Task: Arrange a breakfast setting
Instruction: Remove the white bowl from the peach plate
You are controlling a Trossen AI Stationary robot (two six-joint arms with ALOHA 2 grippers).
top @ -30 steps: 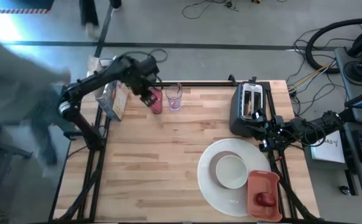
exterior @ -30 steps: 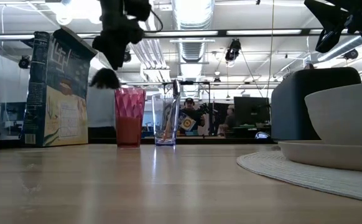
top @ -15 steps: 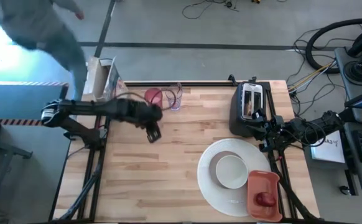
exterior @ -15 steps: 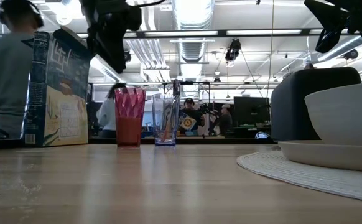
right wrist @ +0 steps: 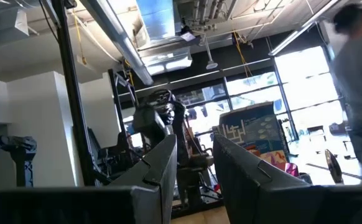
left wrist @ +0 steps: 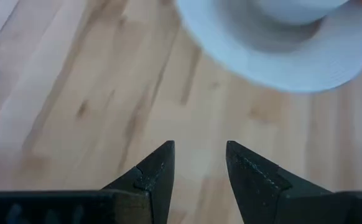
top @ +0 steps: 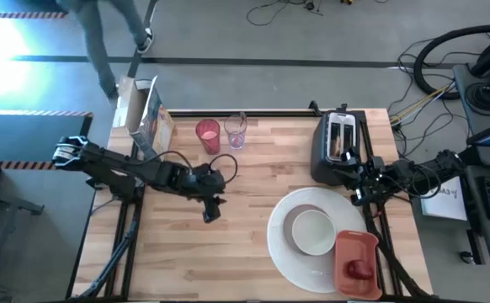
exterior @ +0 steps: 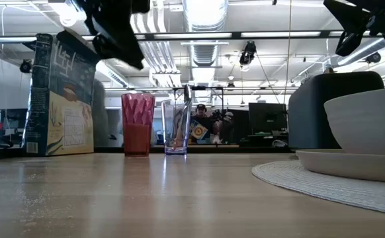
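Note:
The white bowl is on the small plate on the round placemat. My right gripper goes to it next and closes on the far side of the bowl's rim [top: 310, 211].
My left gripper [top: 210, 212] hangs open and empty over the bare table's middle, tipped down toward the large white placemat [top: 289, 252]; its wrist view shows the fingers [left wrist: 199, 146] apart and the placemat's edge [left wrist: 274, 68] ahead. A white bowl [top: 312, 231] sits on a small plate on that placemat. The pink tumbler [top: 208, 135] and the clear glass [top: 235, 135], with a spoon standing in it, are at the far edge. A dark-red fruit [top: 359, 269] lies in the orange-red tray [top: 354, 251]. My right gripper [top: 356, 187] waits open beside the toaster, pointing up into the room [right wrist: 193, 140].
A black two-slot toaster [top: 338, 147] stands at the far right. A cereal box [top: 148, 126] stands at the far left corner, left of the tumbler. The tray overlaps the placemat's near right edge. Bare wood stretches across the table's near left half [top: 194, 261].
My left gripper has swung away from the pink tumbler at the far edge, toward the table's near edge and right, sinking and tipping down toward the large placemat. It carries nothing. The tumbler and glass stand where they were. A person has walked past beyond the far edge.

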